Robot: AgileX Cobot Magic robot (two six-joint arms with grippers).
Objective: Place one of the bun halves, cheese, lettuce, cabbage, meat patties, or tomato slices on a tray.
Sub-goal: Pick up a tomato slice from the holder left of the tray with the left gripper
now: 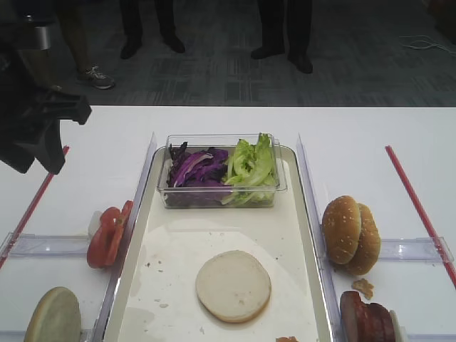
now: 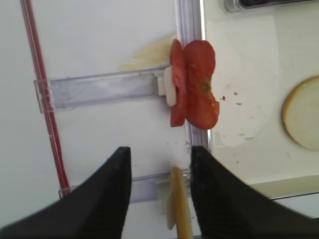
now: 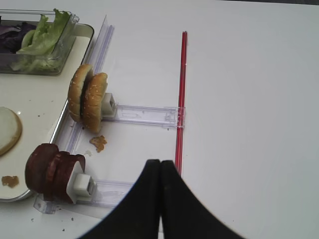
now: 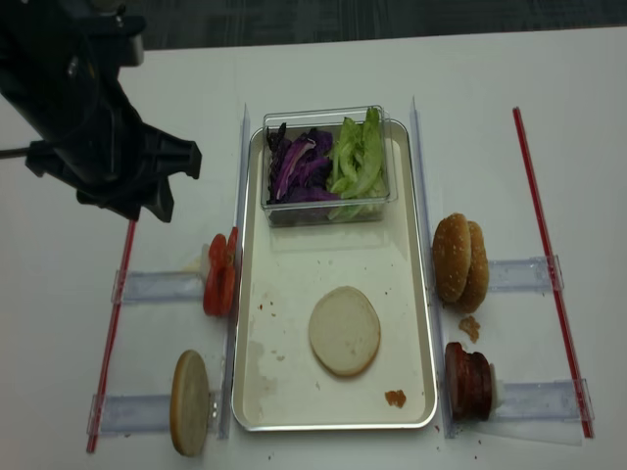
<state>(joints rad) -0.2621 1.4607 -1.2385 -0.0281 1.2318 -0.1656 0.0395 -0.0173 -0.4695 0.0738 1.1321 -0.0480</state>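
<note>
The far end (image 4: 231, 245) (image 2: 193, 56) of the red tomato slices beside the tray is the next spot for my left gripper to go to and close on.
My left gripper (image 2: 160, 158) hangs open over the table left of the tray (image 4: 284, 384), nothing held. The red tomato slices (image 2: 194, 84) stand on edge just ahead of it, and a pale bun half (image 2: 178, 205) stands on edge under it, near the right finger. A flat bun half (image 4: 344, 330) lies on the tray. Cabbage (image 4: 299, 166) and lettuce (image 4: 360, 157) fill a tub at the tray's far end. Sesame bun halves (image 3: 88, 99) and meat patties (image 3: 52, 169) stand right of the tray. My right gripper (image 3: 160, 164) is shut and empty, near them. Cheese I cannot pick out.
The clear plastic tub (image 4: 326, 211) sits on the tray. Clear racks (image 4: 157, 286) hold the food on both sides. Red strips (image 4: 110, 333) (image 4: 549, 264) run along the table's outer parts. A crumb (image 4: 395, 398) lies on the tray. People's legs (image 1: 285, 35) stand beyond the far edge.
</note>
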